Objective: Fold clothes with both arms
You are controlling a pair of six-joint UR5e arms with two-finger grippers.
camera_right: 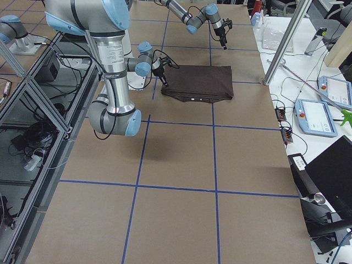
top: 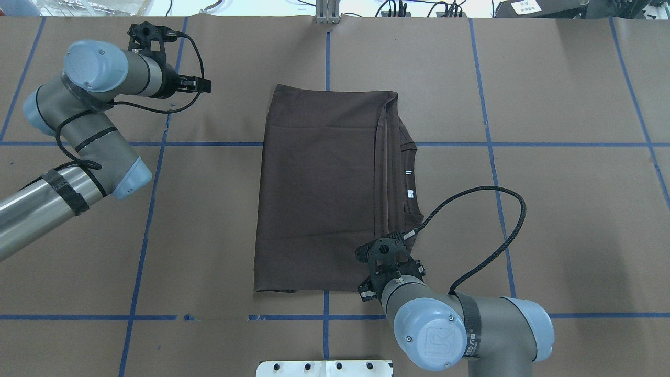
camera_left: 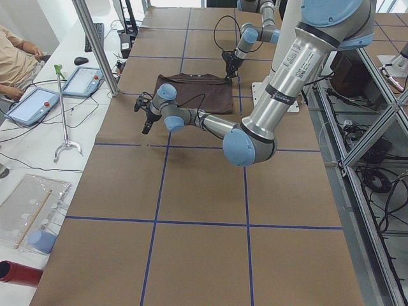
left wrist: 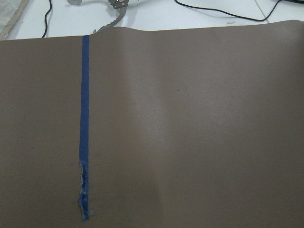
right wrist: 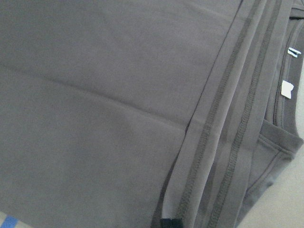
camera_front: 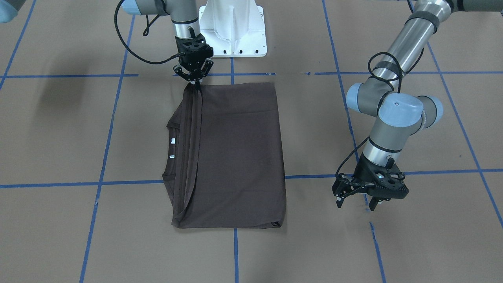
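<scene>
The T-shirt's edge part bunches in a fold beside the collar, so my right gripper should retake the T-shirt's corner (camera_front: 189,90) nearest the base and pull it out flat.
The dark brown T-shirt (camera_front: 235,157) lies folded into a rectangle on the brown table, also in the overhead view (top: 319,193). Its collar and white neck labels (camera_front: 172,141) show at the side by the right arm. My right gripper (camera_front: 195,81) is shut on the folded hem edge at the shirt's corner nearest the base, and lifts it slightly. In the right wrist view a black fingertip (right wrist: 171,222) sits on that hem. In the overhead view the right gripper's black fingers show beyond the wrist, at the shirt's edge. My left gripper (camera_front: 355,204) is open and empty, above bare table beside the shirt's far corner.
The white base pedestal (camera_front: 232,31) stands just behind the shirt. Blue tape lines (left wrist: 84,118) grid the brown table cover. Beyond the far edge are a metal post (camera_left: 95,44), tablets (camera_left: 29,105) and a seated operator (camera_left: 16,54).
</scene>
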